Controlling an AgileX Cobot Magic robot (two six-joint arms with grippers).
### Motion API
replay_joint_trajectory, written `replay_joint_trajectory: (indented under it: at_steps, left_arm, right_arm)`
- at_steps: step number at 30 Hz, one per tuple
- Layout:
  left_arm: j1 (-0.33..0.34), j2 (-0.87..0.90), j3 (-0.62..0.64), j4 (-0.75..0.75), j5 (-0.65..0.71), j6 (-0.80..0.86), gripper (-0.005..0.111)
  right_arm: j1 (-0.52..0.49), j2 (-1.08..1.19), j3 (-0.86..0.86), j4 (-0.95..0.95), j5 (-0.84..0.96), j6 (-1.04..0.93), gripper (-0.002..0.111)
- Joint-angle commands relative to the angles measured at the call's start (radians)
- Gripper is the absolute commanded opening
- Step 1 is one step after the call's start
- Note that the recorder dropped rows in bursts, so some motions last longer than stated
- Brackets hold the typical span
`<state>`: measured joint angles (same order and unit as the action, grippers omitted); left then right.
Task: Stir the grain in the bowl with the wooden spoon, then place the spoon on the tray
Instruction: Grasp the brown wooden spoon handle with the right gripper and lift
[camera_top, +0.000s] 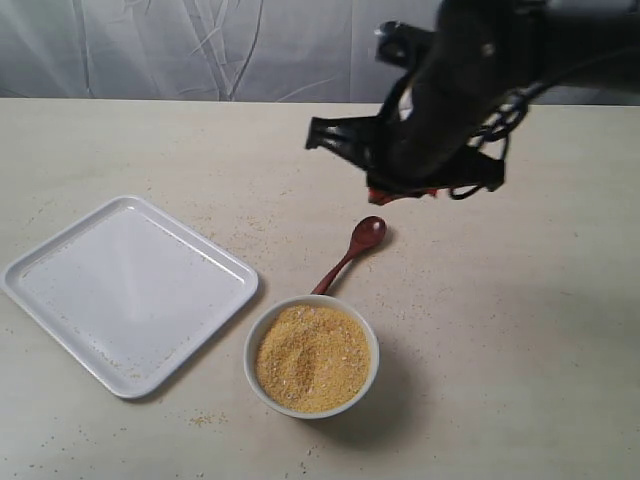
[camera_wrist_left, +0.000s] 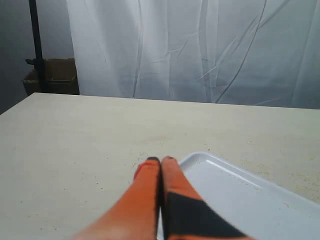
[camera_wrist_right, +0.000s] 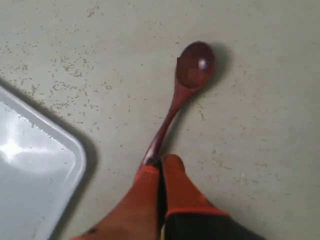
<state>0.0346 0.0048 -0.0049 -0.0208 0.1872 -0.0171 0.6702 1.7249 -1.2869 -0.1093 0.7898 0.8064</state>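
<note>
The middle of the handle (camera_top: 334, 274) (camera_wrist_right: 160, 135) of the dark wooden spoon is the next place my right gripper needs to go to and close on.
The white bowl (camera_top: 250, 350) stands near the front of the table, filled with golden grain (camera_top: 312, 358). The dark wooden spoon (camera_top: 352, 252) (camera_wrist_right: 185, 85) lies on the table behind the bowl, its handle end at the bowl's rim. My right gripper (camera_top: 400, 193) (camera_wrist_right: 161, 162) hangs above the spoon, shut and holding nothing; its fingers hide the handle's end in the right wrist view. The white tray (camera_top: 130, 290) (camera_wrist_right: 30, 175) (camera_wrist_left: 250, 200) lies left of the bowl. My left gripper (camera_wrist_left: 161, 160) is shut, empty, near a tray corner, and out of the exterior view.
Stray grains speckle the table (camera_top: 230, 225) around the tray and bowl. A white curtain (camera_top: 200, 50) hangs behind the table. Beyond the table's far edge stand a cardboard box (camera_wrist_left: 50, 75) and a black pole (camera_wrist_left: 34, 45).
</note>
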Motion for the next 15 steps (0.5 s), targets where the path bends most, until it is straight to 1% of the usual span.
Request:
replay_joint_trajectory:
  at_steps: [1,2,4,8,9,10,15]
  left_arm:
    - [0.004,-0.005,0.005,0.001,-0.008,-0.002,0.000]
    - [0.004,-0.005,0.005,0.001,-0.008,-0.002,0.000]
    - [0.004,-0.005,0.005,0.001,-0.008,-0.002,0.000]
    - [0.004,-0.005,0.005,0.001,-0.008,-0.002,0.000]
    - [0.004,-0.005,0.005,0.001,-0.008,-0.002,0.000]
    - [0.004,-0.005,0.005,0.001,-0.008,-0.002,0.000]
    - [0.004,-0.005,0.005,0.001,-0.008,-0.002,0.000]
  right_arm:
    - [0.053,0.166,-0.126,-0.014,0.020,0.126,-0.001]
    - [0.058,0.196,-0.141,-0.014,0.026,0.160,0.001]
    - [0.060,0.238,-0.153,-0.019,0.028,0.214,0.009]
    - [0.060,0.286,-0.155,-0.025,0.023,0.250,0.040]
    - [0.060,0.292,-0.155,-0.025,0.023,0.261,0.045]
    - [0.060,0.295,-0.155,-0.026,0.023,0.271,0.048]
    - [0.060,0.326,-0.155,-0.112,0.023,0.381,0.048]
